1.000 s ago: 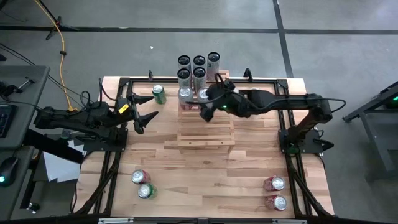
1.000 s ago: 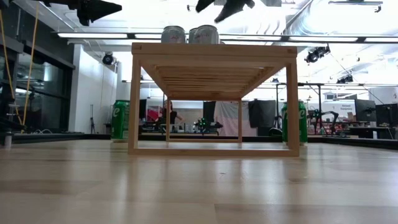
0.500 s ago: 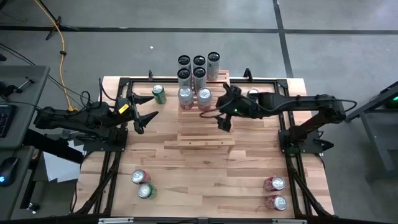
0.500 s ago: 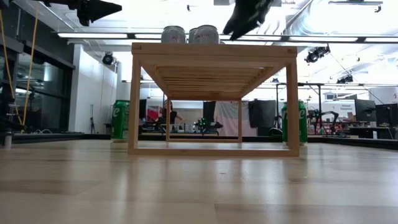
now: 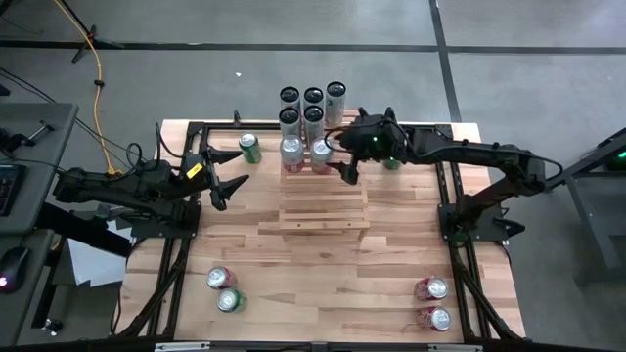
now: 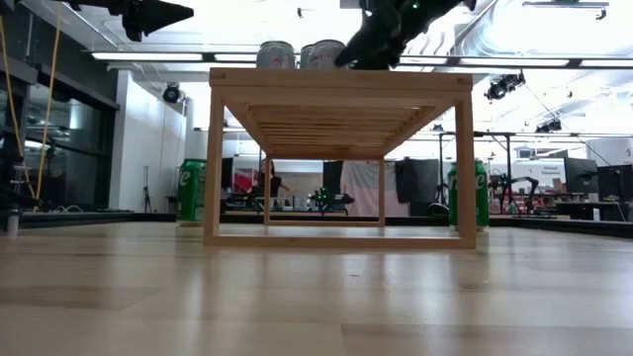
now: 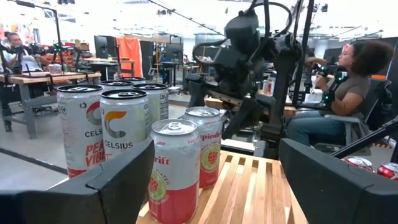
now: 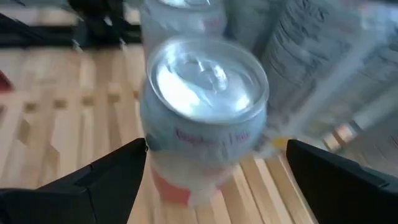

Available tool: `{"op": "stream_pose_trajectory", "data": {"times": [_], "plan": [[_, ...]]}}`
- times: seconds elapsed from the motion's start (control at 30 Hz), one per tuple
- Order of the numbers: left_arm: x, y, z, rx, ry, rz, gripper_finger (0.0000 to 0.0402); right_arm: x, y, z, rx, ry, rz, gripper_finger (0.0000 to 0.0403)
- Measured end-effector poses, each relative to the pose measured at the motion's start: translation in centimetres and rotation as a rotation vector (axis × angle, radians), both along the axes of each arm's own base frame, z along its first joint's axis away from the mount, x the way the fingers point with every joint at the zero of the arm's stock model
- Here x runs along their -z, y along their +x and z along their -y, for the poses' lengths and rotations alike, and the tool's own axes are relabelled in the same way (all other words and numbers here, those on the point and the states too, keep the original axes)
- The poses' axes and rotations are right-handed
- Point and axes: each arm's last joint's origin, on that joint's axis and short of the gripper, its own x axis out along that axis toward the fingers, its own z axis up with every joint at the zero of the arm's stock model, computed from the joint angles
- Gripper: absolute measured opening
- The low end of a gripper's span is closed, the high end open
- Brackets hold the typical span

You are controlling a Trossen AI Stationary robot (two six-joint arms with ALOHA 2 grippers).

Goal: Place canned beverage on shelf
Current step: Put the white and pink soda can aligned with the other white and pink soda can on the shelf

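My right gripper should grip the top [image 8: 210,79] of the red-and-white can beside it and nudge that can closer, because it stands apart from the other red-and-white can.
The shelf [image 5: 323,200] of pale wooden slats stands mid-table. On its far part stand several tall cans [image 5: 313,106] and two shorter red-and-white cans [image 5: 291,150] [image 5: 321,150]. My right gripper [image 5: 347,172] hovers open just right of those, tipped down. In its wrist view one red-and-white can [image 8: 205,106] stands upright between the open fingers, untouched. In the low view this gripper [image 6: 371,44] hangs above the shelf top. My left gripper [image 5: 230,186] waits open, raised, left of the shelf, facing the cans [image 7: 177,168].
One green can [image 5: 250,147] stands on the table left of the shelf and another [image 6: 468,193] to its right. Two cans [image 5: 225,289] stand near the front left, two more [image 5: 434,303] near the front right. A person [image 7: 348,81] sits beyond the table.
My right arm has swung toward the table's far edge. Its gripper has sunk, rolled and tipped downward, and now points at the red-and-white cans on the shelf. It has stayed open.
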Motion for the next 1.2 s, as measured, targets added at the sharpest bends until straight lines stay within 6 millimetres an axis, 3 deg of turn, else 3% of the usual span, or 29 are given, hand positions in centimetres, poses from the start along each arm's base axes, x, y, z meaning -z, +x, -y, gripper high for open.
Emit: {"op": "stream_pose_trajectory", "data": {"times": [0.17,0.47,0.7,0.8,1.0,1.2], "plan": [[0.0,0.1,0.0,-0.001,0.000,-0.003,0.0335,0.1,0.5,0.4,-0.085,0.030,0.043,0.0371],[0.2,0.4,0.0,-0.001,0.002,-0.020,0.0335,2.1,2.2,0.8,-0.100,0.038,0.002,0.0371],[0.2,0.4,0.0,-0.002,0.010,-0.021,0.0335,2.1,2.3,0.8,-0.096,0.042,0.014,0.0367],[0.2,0.4,0.0,-0.002,0.010,-0.021,0.0335,2.1,2.3,0.7,-0.084,0.056,0.019,0.0348],[0.2,0.4,0.0,-0.002,0.010,-0.021,0.0335,2.0,2.8,-0.9,-0.050,0.063,0.022,0.0272],[0.2,0.4,0.0,-0.002,0.009,-0.019,0.0335,1.8,3.2,-3.8,0.230,0.019,0.071,0.0271]]}}
